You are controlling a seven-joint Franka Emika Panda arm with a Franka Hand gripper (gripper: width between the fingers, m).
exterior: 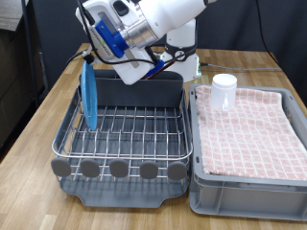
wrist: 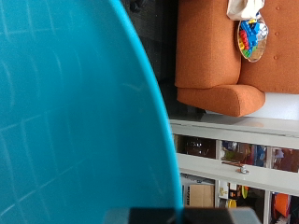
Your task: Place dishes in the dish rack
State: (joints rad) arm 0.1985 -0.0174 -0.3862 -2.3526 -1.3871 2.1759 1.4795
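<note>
Next, my gripper lets go of the light-blue plate on the wire grid (exterior: 100, 150) behind the round grey tabs, away from the crate.
The light-blue plate (exterior: 88, 96) stands on edge over the side of the dish rack (exterior: 129, 139) at the exterior view's left, its lower rim still held above the wire grid. My gripper (exterior: 91, 59) is shut on the plate's top rim, with the arm leaning in from the top. In the wrist view the plate (wrist: 75, 121) fills most of the picture, and a dark fingertip (wrist: 177, 216) shows at its edge. A small white jar (exterior: 224, 91) stands upright on the pink checked towel, apart from the gripper.
The grey crate (exterior: 245, 187) lined with the pink checked towel (exterior: 249, 129) sits at the rack's right in the exterior view. The rack's tall grey caddy (exterior: 153, 91) stands at its back, under the arm. Round grey tabs (exterior: 120, 169) line its front.
</note>
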